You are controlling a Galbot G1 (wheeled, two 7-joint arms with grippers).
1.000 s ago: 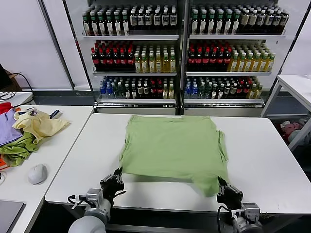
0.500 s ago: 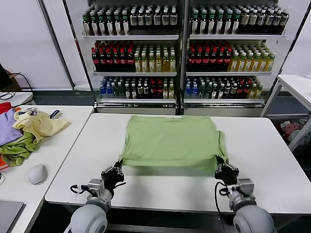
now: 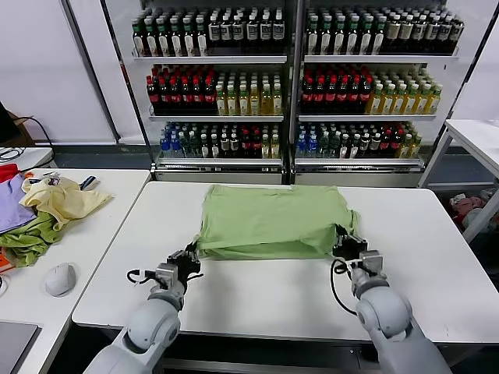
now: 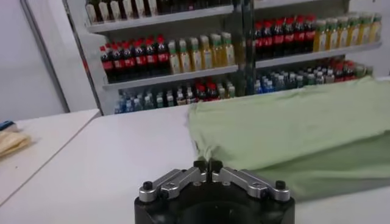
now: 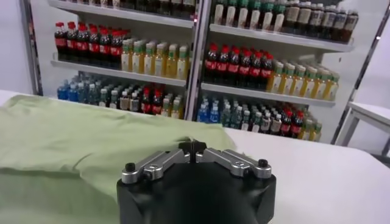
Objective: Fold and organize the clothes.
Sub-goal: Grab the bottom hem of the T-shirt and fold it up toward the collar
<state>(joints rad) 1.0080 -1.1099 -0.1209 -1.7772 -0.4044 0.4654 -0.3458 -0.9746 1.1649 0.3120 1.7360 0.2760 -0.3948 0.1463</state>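
The green shirt lies at the far edge of the table. My left gripper and my right gripper should open, take the shirt's near fold (image 3: 217, 255) and drag the shirt closer.
The light green shirt (image 3: 270, 220) lies on the white table (image 3: 273, 288), its near part lifted and doubled toward the far edge. My left gripper (image 3: 192, 255) is shut on the shirt's near left corner. My right gripper (image 3: 343, 243) is shut on the near right corner. In the left wrist view the shut gripper (image 4: 207, 167) pinches the green cloth (image 4: 292, 131). In the right wrist view the shut gripper (image 5: 192, 148) pinches the cloth (image 5: 73, 140). No collar or printed patch shows.
A side table (image 3: 101, 218) at the left holds a pale yellow garment (image 3: 62, 199), purple and darker green cloths (image 3: 27, 238) and a mouse (image 3: 60, 279). Shelves of bottles (image 3: 288, 86) stand behind the table. Another white table (image 3: 475, 140) stands at the far right.
Both grippers have moved away from me over the table, carrying the shirt's near edge toward the far edge. The visible shirt has become shorter front to back.
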